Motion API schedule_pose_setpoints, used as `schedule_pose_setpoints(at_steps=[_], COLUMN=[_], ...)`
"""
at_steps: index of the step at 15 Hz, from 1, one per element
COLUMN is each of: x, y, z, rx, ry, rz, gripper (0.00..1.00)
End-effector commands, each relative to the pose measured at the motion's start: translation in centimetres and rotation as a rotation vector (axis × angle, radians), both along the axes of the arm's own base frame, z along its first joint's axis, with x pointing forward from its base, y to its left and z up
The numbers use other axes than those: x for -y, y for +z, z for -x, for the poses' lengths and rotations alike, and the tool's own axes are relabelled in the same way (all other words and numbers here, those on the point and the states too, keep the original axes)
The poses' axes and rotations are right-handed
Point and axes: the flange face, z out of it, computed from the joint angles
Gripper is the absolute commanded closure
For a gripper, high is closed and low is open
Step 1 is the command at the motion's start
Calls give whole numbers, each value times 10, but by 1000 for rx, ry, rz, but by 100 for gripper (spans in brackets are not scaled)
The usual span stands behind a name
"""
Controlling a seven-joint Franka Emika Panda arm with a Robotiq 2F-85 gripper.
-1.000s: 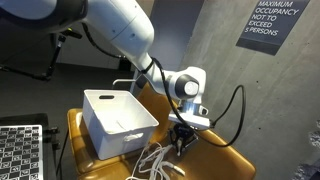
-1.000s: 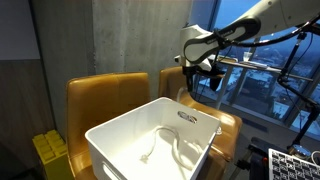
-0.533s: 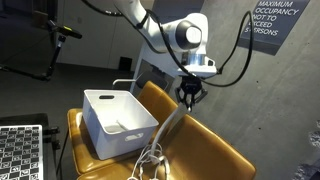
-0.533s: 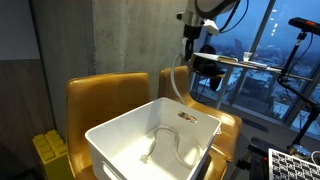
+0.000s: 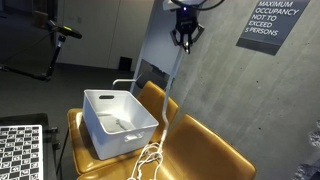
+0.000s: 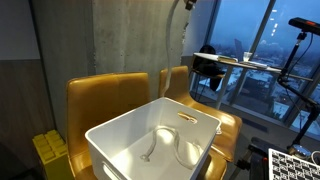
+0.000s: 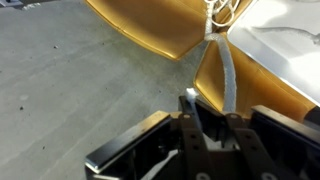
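My gripper is going to let go of the white cable inside the white bin (image 7: 296, 44), next to the other cable that lies there.
My gripper (image 5: 185, 38) is high above the mustard chairs, near the top edge in both exterior views, and only its tip (image 6: 188, 5) shows in one of them. It is shut on a white cable (image 5: 176, 85). The cable hangs straight down to a loose coil (image 5: 150, 160) on the front of the chair seat (image 5: 215, 150). In the wrist view the fingers (image 7: 200, 118) pinch the cable (image 7: 228, 75), which runs away toward the coil (image 7: 222, 12). A white bin (image 5: 118, 120) stands on the chair beside it, with another cable (image 6: 165, 145) inside.
A concrete wall with an occupancy sign (image 5: 272, 22) rises behind the chairs. A checkerboard (image 5: 20, 150) lies at the lower left. A yellow crate (image 6: 45, 152) sits on the floor by the chair back (image 6: 100, 95). Camera gear (image 6: 207, 66) stands by the window.
The gripper has risen from just above the seat to well above the chairs, staying shut and drawing the white cable up out of the coil into a long straight hang.
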Motion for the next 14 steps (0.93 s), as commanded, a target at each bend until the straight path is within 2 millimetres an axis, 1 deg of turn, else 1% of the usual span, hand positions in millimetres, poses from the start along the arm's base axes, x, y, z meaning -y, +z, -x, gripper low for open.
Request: schedule_pose_setpoints(at_steps=[1, 5, 8, 9, 10, 11, 13, 14], x=[-52, -123, -177, -188, -193, -195, -189, -185], y=[68, 137, 177, 176, 173, 165, 141, 125], z=[50, 111, 167, 175, 180, 179, 171, 164], rx=[51, 102, 117, 113, 108, 103, 78, 60], ry=[31, 92, 119, 116, 117, 109, 87, 73], rz=[-37, -59, -73, -71, -68, -57, -38, -28], gripper=[98, 98, 98, 98, 98, 98, 98, 98])
